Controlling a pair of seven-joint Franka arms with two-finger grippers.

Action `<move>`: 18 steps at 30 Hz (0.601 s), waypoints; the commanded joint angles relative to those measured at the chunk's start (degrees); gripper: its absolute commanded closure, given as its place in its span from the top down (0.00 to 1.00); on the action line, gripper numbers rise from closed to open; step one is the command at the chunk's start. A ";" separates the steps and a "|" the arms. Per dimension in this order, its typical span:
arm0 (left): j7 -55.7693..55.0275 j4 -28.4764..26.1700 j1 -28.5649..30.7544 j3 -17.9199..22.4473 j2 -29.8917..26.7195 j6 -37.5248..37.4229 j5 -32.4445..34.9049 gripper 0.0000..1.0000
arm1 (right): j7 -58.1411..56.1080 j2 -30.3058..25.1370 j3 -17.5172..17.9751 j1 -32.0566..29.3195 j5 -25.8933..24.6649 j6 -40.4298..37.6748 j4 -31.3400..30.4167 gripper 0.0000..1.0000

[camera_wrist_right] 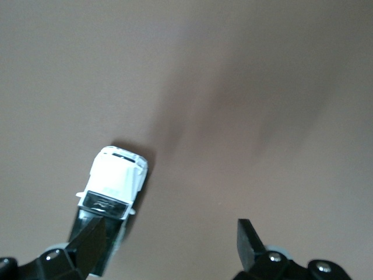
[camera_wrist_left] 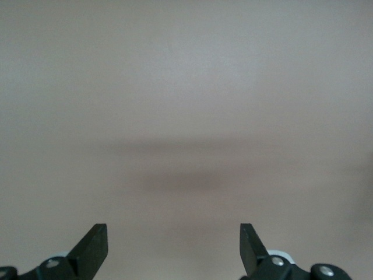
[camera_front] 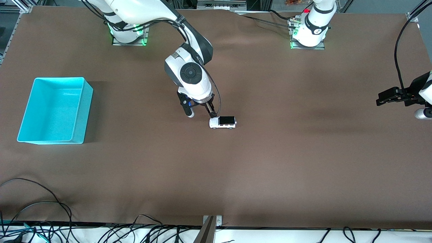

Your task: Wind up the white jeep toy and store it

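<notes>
My right gripper should grip the white jeep toy across at the front of its black roof point(camera_front: 222, 120) point(camera_wrist_right: 93, 217), just behind its windshield.
The white jeep toy point(camera_front: 222, 122) stands on its wheels on the brown table, near the middle, black roof up. My right gripper point(camera_front: 201, 113) hangs low beside it, open, one finger point(camera_front: 211, 110) right at the jeep's end and the other finger point(camera_front: 188, 109) off toward the bin. In the right wrist view the jeep point(camera_wrist_right: 113, 186) lies partly under one fingertip point(camera_wrist_right: 93, 242), not between the two; the right gripper point(camera_wrist_right: 172, 239) holds nothing. My left gripper point(camera_front: 383, 100) waits open at the left arm's end of the table; its wrist view shows the left gripper point(camera_wrist_left: 173, 245) over bare tabletop.
A turquoise bin point(camera_front: 54, 109) stands open-topped toward the right arm's end of the table. Cables point(camera_front: 40, 216) trail along the table edge nearest the front camera.
</notes>
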 commanded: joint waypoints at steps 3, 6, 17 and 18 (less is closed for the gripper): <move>1.57 -1.20 0.50 -0.08 -1.63 -0.20 -1.32 1.00 | 13.51 5.32 -0.43 1.61 -1.35 -0.86 8.75 1.00; 1.57 -1.11 0.50 -0.17 -2.07 -0.90 -1.32 1.00 | 18.61 6.29 -1.22 2.75 -1.96 -1.30 10.34 1.00; 1.75 -1.11 0.06 -0.17 -2.16 -0.90 -1.32 1.00 | 28.11 8.75 -2.45 4.78 -3.19 -1.04 13.24 1.00; 1.75 -1.11 0.06 -0.17 -2.16 -0.90 -1.32 1.00 | 28.73 8.84 -2.54 4.95 -3.54 -0.95 13.24 1.00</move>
